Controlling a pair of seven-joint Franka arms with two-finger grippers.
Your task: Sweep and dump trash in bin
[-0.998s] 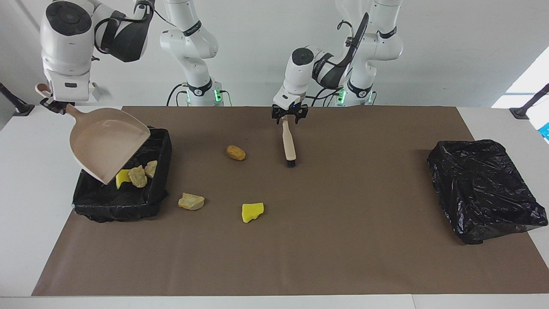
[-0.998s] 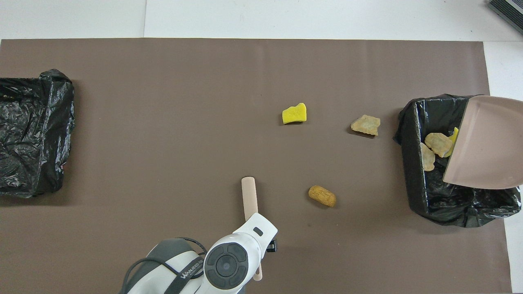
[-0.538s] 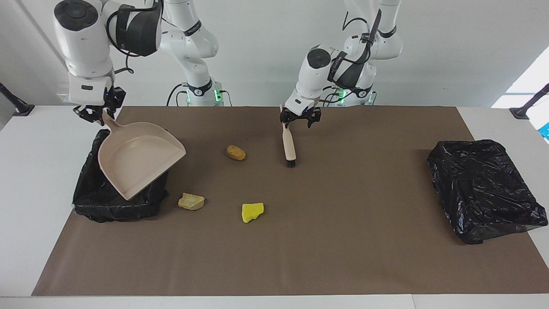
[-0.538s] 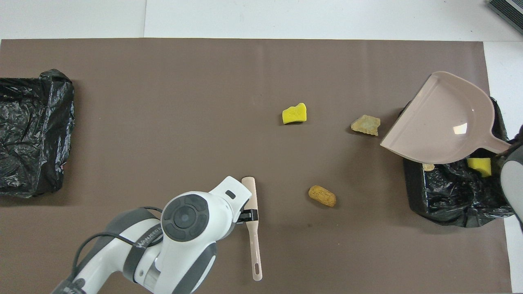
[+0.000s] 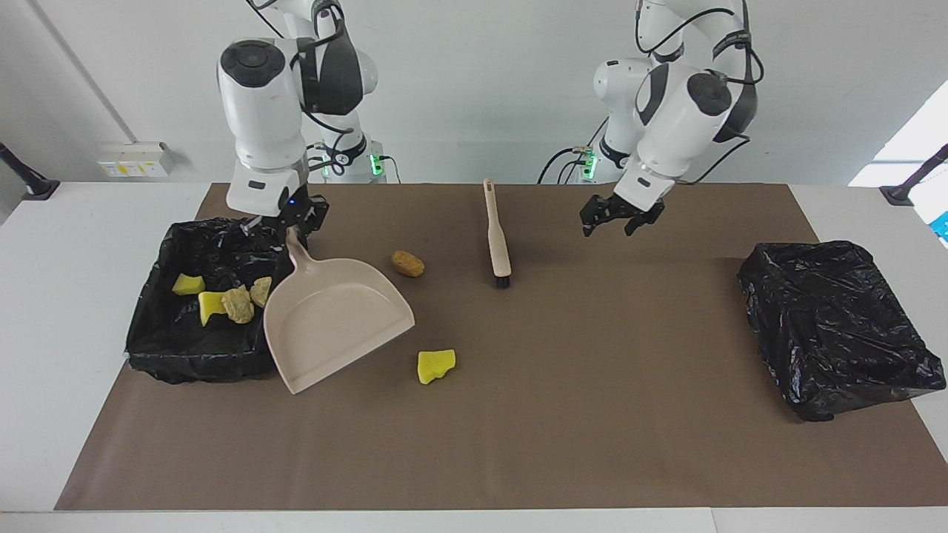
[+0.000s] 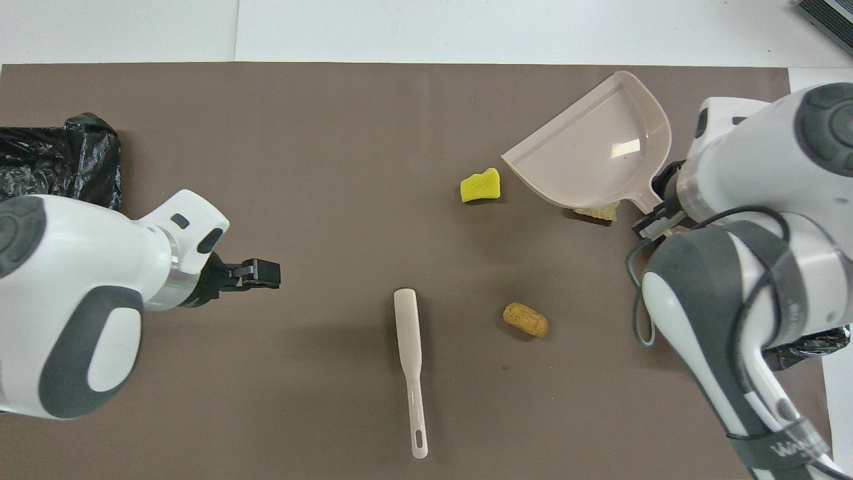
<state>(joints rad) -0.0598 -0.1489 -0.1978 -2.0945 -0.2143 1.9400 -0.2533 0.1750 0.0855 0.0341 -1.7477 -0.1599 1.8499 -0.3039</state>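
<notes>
I should open my right gripper to let the dustpan go on the mat (image 6: 399,181) beyond the beige brush, beside the yellow sponge scrap. The dustpan hangs tilted beside the black-lined bin.
My right gripper (image 5: 290,224) (image 6: 656,219) is shut on the handle of the beige dustpan (image 5: 337,318) (image 6: 590,157), which hangs tilted and empty over the mat beside the black-lined bin (image 5: 185,366). Several pieces of trash lie in the bin: yellow sponge pieces (image 5: 187,283) and tan lumps (image 5: 238,304). On the mat lie a yellow sponge scrap (image 5: 435,366) (image 6: 480,186) and a brown lump (image 5: 407,263) (image 6: 525,319). A tan lump (image 6: 598,212) peeks out under the dustpan. The beige brush (image 5: 498,238) (image 6: 410,347) lies free. My left gripper (image 5: 621,220) (image 6: 256,274) hangs open and empty over the mat.
A second black-bagged bin (image 5: 837,326) (image 6: 73,150) stands at the left arm's end of the table. The brown mat (image 5: 563,429) covers most of the table. My right arm hides most of the first bin in the overhead view.
The right arm swung the dustpan off the bin and out over the mat, covering the tan lump. The left gripper left the brush handle and moved up toward the left arm's end.
</notes>
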